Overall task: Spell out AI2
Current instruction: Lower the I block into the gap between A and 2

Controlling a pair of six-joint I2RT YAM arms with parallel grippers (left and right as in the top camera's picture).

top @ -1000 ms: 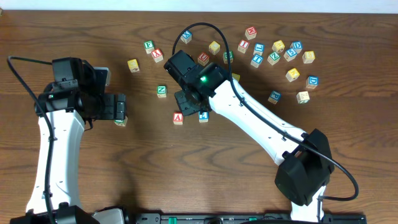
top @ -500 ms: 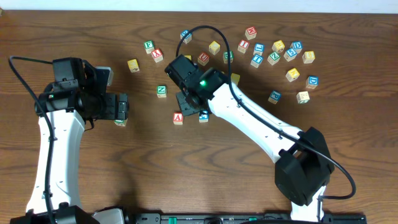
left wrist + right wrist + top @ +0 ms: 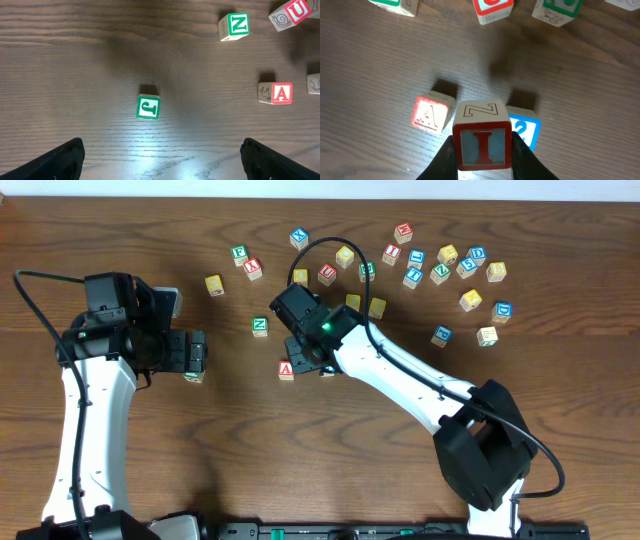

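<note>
Next, my right gripper lets go of the red I cube in the gap [image 3: 307, 371] [image 3: 477, 121] between the A cube and the blue 2 cube.
In the right wrist view my right gripper [image 3: 482, 152] is shut on the I cube [image 3: 482, 141], whose red "I" faces the camera. It hangs above the gap between the A cube [image 3: 431, 114] on the left and the blue 2 cube [image 3: 525, 131] on the right. Overhead, the right gripper [image 3: 312, 356] sits just right of the A cube [image 3: 286, 369] and covers most of the 2 cube. My left gripper [image 3: 197, 352] is open at the table's left. Nothing lies between its fingers [image 3: 65, 157]; a green J cube [image 3: 148, 107] rests ahead of them.
Several loose letter cubes [image 3: 440, 265] are scattered across the back right. A green N cube [image 3: 260, 326] and a yellow cube [image 3: 214, 284] lie left of the right arm. A red U cube [image 3: 291, 11] sits behind the A cube.
The right gripper has lowered the I cube over the spot between the A and 2 cubes, and now hides the 2 cube overhead. The left arm has barely moved.
</note>
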